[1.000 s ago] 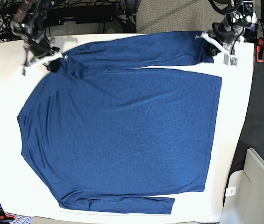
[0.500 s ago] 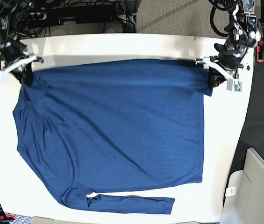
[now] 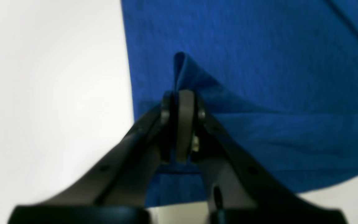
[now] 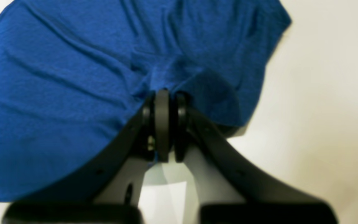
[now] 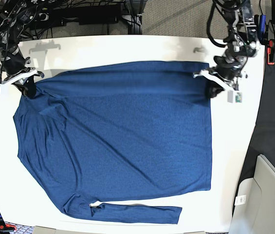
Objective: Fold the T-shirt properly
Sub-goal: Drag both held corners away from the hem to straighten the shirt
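Observation:
The left gripper is pinching the raised fold farther out than the T-shirt's edge nearest my base, so it should open and take the cloth nearer that edge (image 5: pixel 196 68) before it pulls.
The dark navy T-shirt (image 5: pixel 118 141) lies spread on the white table (image 5: pixel 127 46), its far edge and far sleeve drawn over the body. In the base view my left gripper (image 5: pixel 211 90) is shut on the shirt's far right corner. My right gripper (image 5: pixel 28 88) is shut on the fabric at the far left, near the shoulder. The left wrist view shows my left gripper (image 3: pixel 182 96) pinching a raised fold of the T-shirt (image 3: pixel 259 62). In the right wrist view my right gripper (image 4: pixel 163 93) grips bunched T-shirt (image 4: pixel 57 77) cloth. The near sleeve (image 5: pixel 137 213) lies flat along the front edge.
A black surface (image 5: pixel 273 122) borders the table on the right, with a pale box (image 5: pixel 268 195) at the lower right. Cables (image 5: pixel 88 12) run behind the table's far edge. A red item (image 5: pixel 271 51) sits at the far right.
Both grippers have come toward the front with the far sleeve and edge of the shirt, laying it over the body. The shirt's right hem has shifted leftward.

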{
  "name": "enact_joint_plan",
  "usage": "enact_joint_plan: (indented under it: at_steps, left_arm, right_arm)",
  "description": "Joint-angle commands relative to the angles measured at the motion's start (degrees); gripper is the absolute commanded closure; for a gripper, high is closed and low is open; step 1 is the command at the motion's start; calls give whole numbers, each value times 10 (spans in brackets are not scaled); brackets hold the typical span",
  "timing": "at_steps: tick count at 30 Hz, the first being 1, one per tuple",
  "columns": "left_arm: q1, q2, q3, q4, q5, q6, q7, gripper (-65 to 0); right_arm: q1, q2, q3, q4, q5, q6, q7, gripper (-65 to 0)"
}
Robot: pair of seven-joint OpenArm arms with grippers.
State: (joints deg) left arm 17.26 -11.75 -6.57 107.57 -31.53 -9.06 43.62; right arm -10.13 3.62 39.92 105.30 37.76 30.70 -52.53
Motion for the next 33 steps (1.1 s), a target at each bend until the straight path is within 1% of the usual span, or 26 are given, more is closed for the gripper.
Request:
enact_joint_plan:
  at_steps: [1, 3, 5, 9, 12, 16, 19, 22, 26, 30, 33]
  left_arm:
    - [-2, -5, 4, 0, -4, -1, -13, -1]
    - [9, -5, 4, -14, -3, -1, -13, -14]
    - [15, -9, 5, -19, -3, -1, -6, -66]
    - [12, -10, -9, -17, -3, 0, 81, -206]
    - [13, -10, -29, -4, -3, 0, 98, -254]
    - [32, -10, -54, 10, -3, 0, 101, -260]
    - [36, -10, -58, 9, -3, 0, 104, -260]
    - [39, -5, -58, 7, -3, 0, 141, -261]
    - [34, 16, -58, -3, -3, 0, 153, -261]
    - [16, 20, -53, -24, -3, 0, 158, -261]
    - [15, 32, -58, -27, -3, -1, 158, -261]
  right_arm:
    - [2, 7, 3, 10, 11, 3, 14, -2]
    - [2, 7, 3, 11, 11, 3, 14, -2]
    - [2, 7, 3, 11, 13, 4, 14, -2]
    - [2, 7, 2, 11, 14, 4, 14, -2]
    - [2, 7, 2, 11, 15, 4, 14, -2]
    - [2, 7, 2, 11, 15, 4, 14, -2]
    - [2, 8, 2, 11, 15, 4, 14, -2]
    - [2, 9, 2, 11, 15, 4, 14, -2]
    - [2, 8, 2, 11, 15, 4, 14, -2]
    - [2, 7, 2, 11, 15, 4, 14, -2]
    - [1, 9, 2, 11, 15, 4, 14, -2]
